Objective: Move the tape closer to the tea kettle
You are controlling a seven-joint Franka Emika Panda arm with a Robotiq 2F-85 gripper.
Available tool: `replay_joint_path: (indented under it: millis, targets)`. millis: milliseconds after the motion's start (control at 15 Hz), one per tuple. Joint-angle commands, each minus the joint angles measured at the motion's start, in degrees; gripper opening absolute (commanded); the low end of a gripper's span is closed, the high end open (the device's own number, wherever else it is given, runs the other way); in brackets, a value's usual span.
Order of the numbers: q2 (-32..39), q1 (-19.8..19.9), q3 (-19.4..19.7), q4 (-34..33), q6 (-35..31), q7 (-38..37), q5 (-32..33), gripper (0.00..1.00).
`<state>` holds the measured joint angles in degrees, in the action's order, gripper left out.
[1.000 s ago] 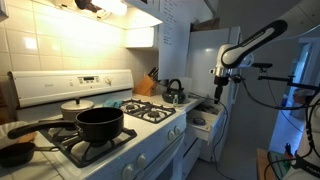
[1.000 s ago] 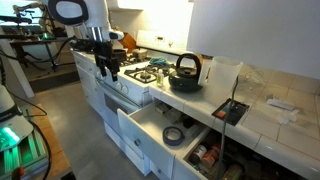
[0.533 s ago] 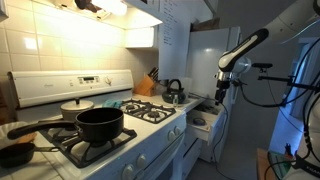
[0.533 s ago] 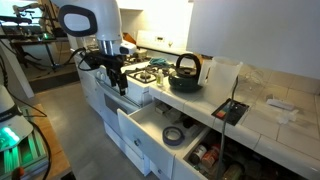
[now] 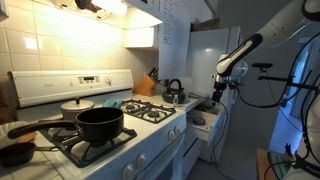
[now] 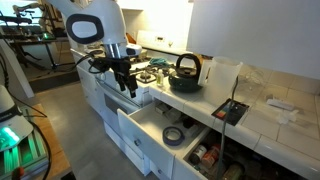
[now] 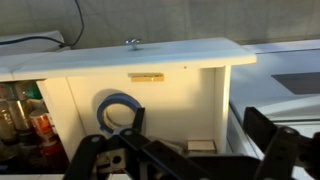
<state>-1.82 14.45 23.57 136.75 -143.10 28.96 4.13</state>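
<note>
My gripper needs to go down into the open white drawer next and close on the tape's side (image 5: 201,120) (image 7: 141,111) that faces the middle of the drawer.
The tape (image 6: 174,135) is a grey-blue roll lying in the open white drawer (image 6: 140,122) below the counter. In the wrist view the tape (image 7: 117,108) lies at the drawer's left side. The tea kettle (image 6: 185,72), dark and shiny with an arched black handle, stands on the counter beside the stove; it also shows in an exterior view (image 5: 174,92). My gripper (image 6: 125,84) hangs in the air above the drawer's stove-side end, apart from the tape. In the wrist view my gripper (image 7: 190,152) is open and empty.
A wide black pot (image 5: 99,123) sits on the stove's front burner, with a knife block (image 5: 146,83) behind the kettle. A small tan box (image 7: 200,146) lies in the drawer. A neighbouring drawer (image 6: 215,157) holds bottles. A black device (image 6: 232,109) lies on the counter.
My arm has swung towards the counter, and my gripper has come lower and closer to the open drawer. The tape and the kettle have not moved.
</note>
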Motion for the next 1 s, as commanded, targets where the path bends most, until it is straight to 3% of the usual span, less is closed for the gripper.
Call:
replay_joint_path:
  millis: [0,267,533,667,733,933]
  targets:
    - [9.1,2.4,-1.3,-5.1,-7.4,3.9,-0.1,1.00]
    - [19.0,7.0,-6.0,-12.5,-9.2,12.3,-7.4,1.00]
    - [31.2,15.9,-13.9,-25.8,-3.9,22.1,-15.5,1.00]
    - [35.8,16.9,-13.6,-32.1,1.0,18.4,-13.5,1.00]
    - [30.2,15.9,-13.6,-24.1,-3.8,18.1,-12.2,1.00]
    - [35.2,17.2,-13.8,-30.0,-1.1,18.0,-12.1,1.00]
